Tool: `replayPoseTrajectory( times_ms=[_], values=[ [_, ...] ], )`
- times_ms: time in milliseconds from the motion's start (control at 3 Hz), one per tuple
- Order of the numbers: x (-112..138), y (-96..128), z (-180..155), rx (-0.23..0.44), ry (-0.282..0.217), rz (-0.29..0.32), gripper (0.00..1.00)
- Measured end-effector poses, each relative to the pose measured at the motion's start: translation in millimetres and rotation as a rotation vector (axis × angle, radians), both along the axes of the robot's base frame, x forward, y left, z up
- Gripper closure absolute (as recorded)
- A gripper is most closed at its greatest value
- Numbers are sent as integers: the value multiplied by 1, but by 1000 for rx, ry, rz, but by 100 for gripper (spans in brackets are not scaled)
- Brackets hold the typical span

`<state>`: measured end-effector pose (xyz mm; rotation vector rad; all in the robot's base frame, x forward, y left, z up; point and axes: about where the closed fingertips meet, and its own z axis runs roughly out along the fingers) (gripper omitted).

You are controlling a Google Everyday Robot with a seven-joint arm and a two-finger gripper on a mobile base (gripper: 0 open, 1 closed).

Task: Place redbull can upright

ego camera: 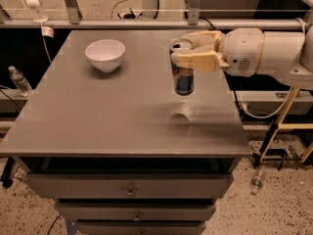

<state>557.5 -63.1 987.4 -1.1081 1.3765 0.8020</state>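
Note:
The bare grey table (pixel 183 103) is just below the redbull can's base, nearer the drawers than the white bowl. My gripper will let go of the can there.
The redbull can (pixel 183 77) is slim, blue and silver, with a silver top. It is upright, at the right middle of the grey table (pixel 98 116); I cannot tell if its base touches the surface. My gripper (pixel 188 50) comes in from the right on a white arm and is shut on the can's upper part, with tan fingers (pixel 198 61) on both sides of it.
A white bowl (pixel 105 54) stands at the back left of the table. Drawers sit below the table's front edge. A plastic bottle (pixel 19 81) stands at the left. A metal rail runs behind the table, and a yellow stand is at the right.

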Motion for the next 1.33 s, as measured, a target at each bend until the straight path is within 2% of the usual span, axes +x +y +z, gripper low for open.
replayPoseTrajectory(
  times_ms=[1333],
  values=[
    [23,-23,-48,167,29,-53,100]
  ],
)
